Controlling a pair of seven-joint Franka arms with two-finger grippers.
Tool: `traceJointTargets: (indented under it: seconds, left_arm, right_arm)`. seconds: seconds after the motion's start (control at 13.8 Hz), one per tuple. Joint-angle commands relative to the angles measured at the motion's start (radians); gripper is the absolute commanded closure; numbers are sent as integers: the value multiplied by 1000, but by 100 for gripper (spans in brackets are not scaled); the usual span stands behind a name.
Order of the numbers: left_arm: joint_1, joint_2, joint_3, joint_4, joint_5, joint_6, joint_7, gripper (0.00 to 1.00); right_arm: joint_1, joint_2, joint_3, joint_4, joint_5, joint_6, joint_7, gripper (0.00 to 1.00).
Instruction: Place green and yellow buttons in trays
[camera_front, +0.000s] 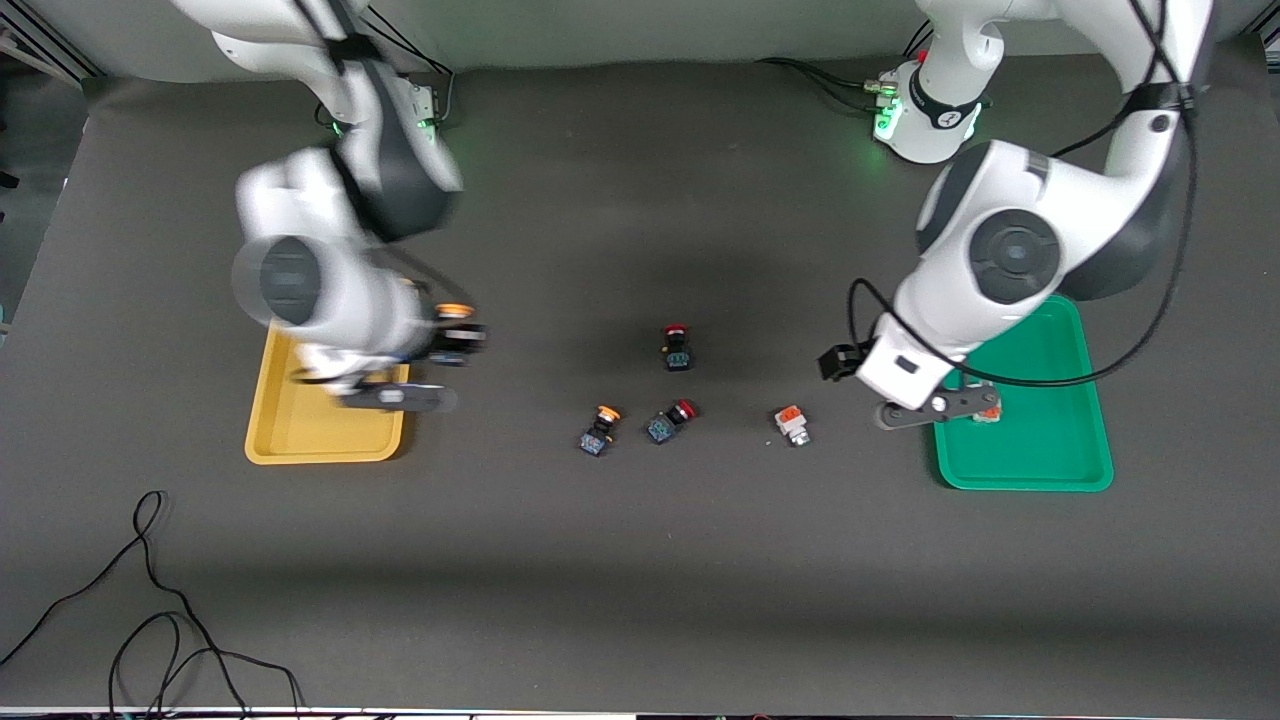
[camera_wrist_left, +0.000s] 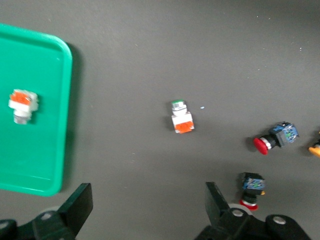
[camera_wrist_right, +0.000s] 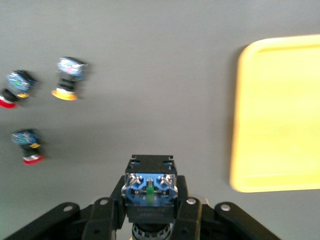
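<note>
The white block lies on the mat beside the green tray. Next, my left gripper takes hold of its orange end (camera_front: 789, 416) (camera_wrist_left: 183, 123).
My right gripper (camera_front: 458, 340) (camera_wrist_right: 150, 210) is shut on a yellow-capped dark switch (camera_front: 452, 311) (camera_wrist_right: 150, 186), held over the mat beside the yellow tray (camera_front: 300, 440) (camera_wrist_right: 280, 115). The yellow tray has nothing in it. My left gripper (camera_front: 940, 408) (camera_wrist_left: 147, 207) stands open with nothing between its fingers, over the mat beside the green tray. One white block with an orange face (camera_front: 988, 412) (camera_wrist_left: 22, 105) lies in the green tray. Another white block (camera_front: 792, 424) (camera_wrist_left: 181, 117) lies on the mat beside that tray. A second yellow-capped switch (camera_front: 600, 430) (camera_wrist_right: 69, 77) lies mid-table.
Two red-capped dark switches (camera_front: 672, 420) (camera_front: 677, 346) lie mid-table near the yellow-capped one. A loose black cable (camera_front: 150, 600) trails on the mat near the front camera at the right arm's end. The arm bases stand along the table's edge farthest from that camera.
</note>
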Motion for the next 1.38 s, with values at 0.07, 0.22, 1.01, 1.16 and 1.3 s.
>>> traceJointTargets:
  seconds: [0.07, 0.22, 1.01, 1.16, 1.3]
  left_arm:
    - [-68, 85, 12, 11, 3, 71, -125, 0]
    - [-91, 151, 14, 8, 13, 129, -139, 0]
    - [-122, 420, 46, 0, 171, 393, -248, 0]
    - [-120, 426, 51, 0, 171, 401, -248, 12]
    - [-118, 426, 51, 0, 169, 399, -248, 37]
  right_arm:
    - [13, -106, -233, -192, 16, 17, -361, 100]
    - [10, -94, -287, -241, 17, 68, -400, 100]
    - [8, 176, -258, -527, 92, 698, -437, 100]
    - [8, 212, -236, -525, 157, 736, -457, 100]
    - [7, 239, -236, -522, 224, 751, -525, 100]
